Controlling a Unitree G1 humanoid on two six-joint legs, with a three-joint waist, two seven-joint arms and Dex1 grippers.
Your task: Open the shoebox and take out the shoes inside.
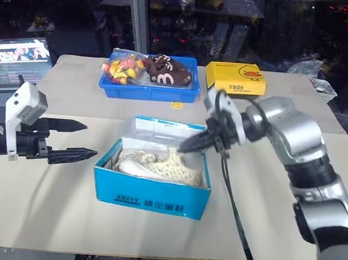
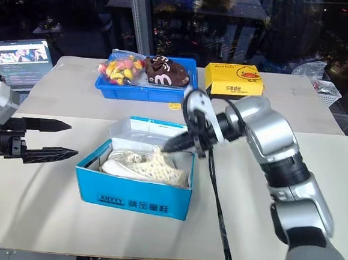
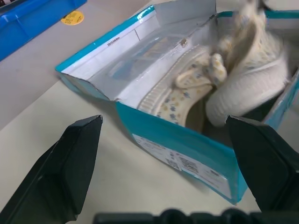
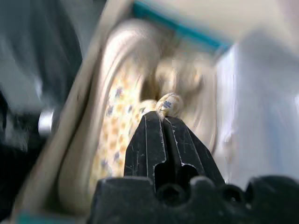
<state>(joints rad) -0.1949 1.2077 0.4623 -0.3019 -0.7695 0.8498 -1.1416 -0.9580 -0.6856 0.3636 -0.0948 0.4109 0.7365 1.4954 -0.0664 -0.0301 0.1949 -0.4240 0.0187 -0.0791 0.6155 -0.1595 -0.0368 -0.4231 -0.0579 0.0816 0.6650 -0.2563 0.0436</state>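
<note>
Next, I release the cream floral shoe from my right gripper on the table seam (image 1: pixel 271 136) in front of the yellow duck-logo box.
The bright blue shoebox (image 1: pixel 151 194) stands open in the middle of the table, its lid (image 1: pixel 162 128) folded back behind it. The cream shoes (image 1: pixel 159 164) with a flower print lie inside; one is tipped up at the box's right end. My right gripper (image 1: pixel 183 147) reaches in from the right, pointing left and down, shut on that shoe's bow trim, as the right wrist view shows at the gripper (image 4: pixel 161 116). To the left of the box my left gripper (image 1: pixel 90 140) hangs open above the table, aimed at the box's left end, nothing between its fingers (image 3: pixel 77 158).
A blue plastic tray (image 1: pixel 150 92) at the back holds sweets and a brown bag (image 1: pixel 169 71). Right of it sits a yellow duck-logo box (image 1: pixel 235 79). A laptop (image 1: pixel 13 63) is at the far left, a small yellow disc (image 1: pixel 176 104) behind the lid.
</note>
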